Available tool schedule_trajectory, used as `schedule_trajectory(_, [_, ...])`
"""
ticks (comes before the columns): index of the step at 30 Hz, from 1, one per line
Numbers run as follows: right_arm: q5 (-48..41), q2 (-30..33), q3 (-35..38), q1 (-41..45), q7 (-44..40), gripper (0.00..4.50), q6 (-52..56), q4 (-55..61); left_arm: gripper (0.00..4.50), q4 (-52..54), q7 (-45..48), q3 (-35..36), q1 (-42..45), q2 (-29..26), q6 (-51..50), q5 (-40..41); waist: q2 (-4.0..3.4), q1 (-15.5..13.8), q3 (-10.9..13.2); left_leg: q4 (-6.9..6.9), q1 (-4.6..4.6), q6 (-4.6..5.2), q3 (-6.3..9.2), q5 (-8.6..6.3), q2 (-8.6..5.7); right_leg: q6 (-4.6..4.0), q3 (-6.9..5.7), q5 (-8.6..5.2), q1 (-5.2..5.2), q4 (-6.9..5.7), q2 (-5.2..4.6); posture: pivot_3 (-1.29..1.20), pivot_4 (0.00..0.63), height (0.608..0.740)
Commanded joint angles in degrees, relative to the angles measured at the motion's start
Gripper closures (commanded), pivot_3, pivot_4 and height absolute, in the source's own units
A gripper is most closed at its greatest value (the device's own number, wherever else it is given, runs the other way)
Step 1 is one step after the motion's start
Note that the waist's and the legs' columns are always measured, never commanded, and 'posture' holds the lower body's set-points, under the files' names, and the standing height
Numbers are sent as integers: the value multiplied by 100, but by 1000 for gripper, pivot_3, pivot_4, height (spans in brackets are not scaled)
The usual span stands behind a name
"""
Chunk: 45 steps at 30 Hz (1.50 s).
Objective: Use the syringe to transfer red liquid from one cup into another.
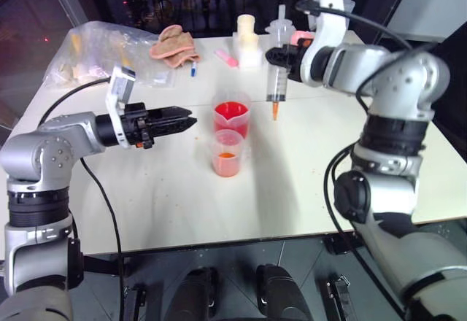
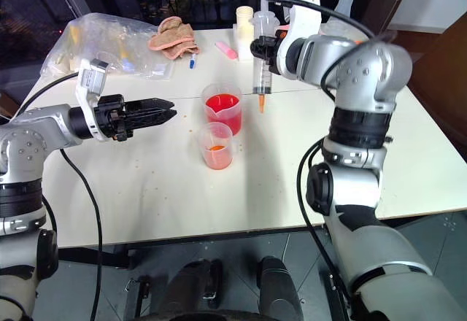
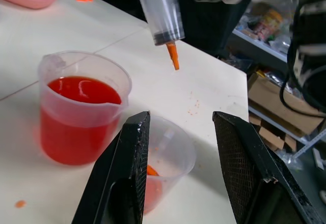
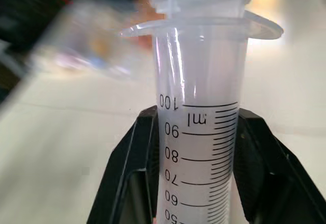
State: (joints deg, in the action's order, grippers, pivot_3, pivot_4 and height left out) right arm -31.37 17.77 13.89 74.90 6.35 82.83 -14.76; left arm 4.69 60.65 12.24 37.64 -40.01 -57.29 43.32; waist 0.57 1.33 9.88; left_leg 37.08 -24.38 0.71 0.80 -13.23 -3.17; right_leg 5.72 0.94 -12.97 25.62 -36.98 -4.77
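Observation:
I should put the syringe on the bare table (image 1: 296, 141) between the cups and my right gripper's cable, using my right gripper. The syringe now hangs upright above the table.
My right gripper (image 1: 281, 57) is shut on the syringe (image 1: 276, 80), gripping its clear barrel (image 4: 198, 132) between the two black fingers. The syringe hangs upright, its orange tip (image 3: 173, 56) pointing down above the table, just right of the spouted beaker (image 1: 231, 119). That beaker holds red liquid (image 3: 81, 89) to about half its height. In front of it stands the smaller cup (image 1: 227, 153) with a little orange-red liquid at the bottom. My left gripper (image 1: 186, 120) is open and empty, pointing sideways at the cups from their left; the small cup (image 3: 170, 150) shows between its fingers.
Along the table's back edge lie a crumpled plastic bag (image 1: 109, 55), a pink cloth (image 1: 175, 44), a blue pen (image 1: 194, 68), a pink object (image 1: 226, 58) and white bottles (image 1: 248, 40). A clear flask (image 2: 343, 4) stands behind my right arm. Small orange drops (image 3: 193, 107) dot the tabletop.

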Motion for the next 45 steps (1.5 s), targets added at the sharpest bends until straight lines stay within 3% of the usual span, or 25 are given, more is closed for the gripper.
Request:
schedule_trajectory(1, [681,328,-1014,691,-201,3155,519,-1289,2439,264,22,-28,-70,-139,176,52,0,25,0,-1,0,0,-4,0,0,-5,1,-3,1,-1,0,0,150,740])
schedule_trajectory(4, [1066,353,-1547,983,-514,3155,473,-2368,2439,211,-11,-54,-74,-146,274,20,1,75,0,-5,0,1,-5,0,0,-20,0,-11,1,2,1,0,150,740])
schedule_trajectory(10, [1862,119,-2512,985,-1520,3155,-787,-3957,2439,322,-52,-106,-166,-222,424,-11,0,131,0,-2,0,3,-9,0,-1,-1,0,-1,-3,3,7,0,150,740])
schedule_trajectory(22, [2786,-428,-2666,964,-2356,3155,-1716,-5357,2439,470,-218,-37,-229,-371,358,165,0,130,0,-3,1,1,-6,0,0,0,-1,-1,-1,0,13,0,150,740])
schedule_trajectory(28, [3006,-468,-2550,977,-2480,137,-1940,-5382,2414,498,-350,56,-135,-266,185,492,0,133,0,-5,1,-1,-4,-1,0,-1,-1,-1,0,0,13,0,150,740])
schedule_trajectory(30, [3052,-424,-2569,995,-2686,59,-1927,-5334,2414,488,-427,98,-105,-246,132,619,0,132,0,-4,1,-1,-4,-1,0,-1,-1,-1,0,0,12,0,150,740])
schedule_trajectory(36, [3187,37,-2742,1044,-3375,59,-1505,-4520,2414,594,-459,2,-137,-308,199,663,-2,120,1,-4,0,-1,-4,-1,-1,-1,-1,-1,0,1,12,0,150,740])
schedule_trajectory(41, [3059,988,-3052,479,-3779,59,-294,-2085,2414,563,-379,45,-180,-399,177,715,-1,101,2,-3,-2,0,1,-2,-3,-1,-5,-1,-1,7,8,0,150,740])
schedule_trajectory(45, [2698,1812,-2781,-206,-3959,59,494,-45,2414,540,-297,61,-209,-514,171,734,-1,103,2,-6,-2,0,6,-2,-2,-1,-8,-2,-6,13,8,0,150,740])
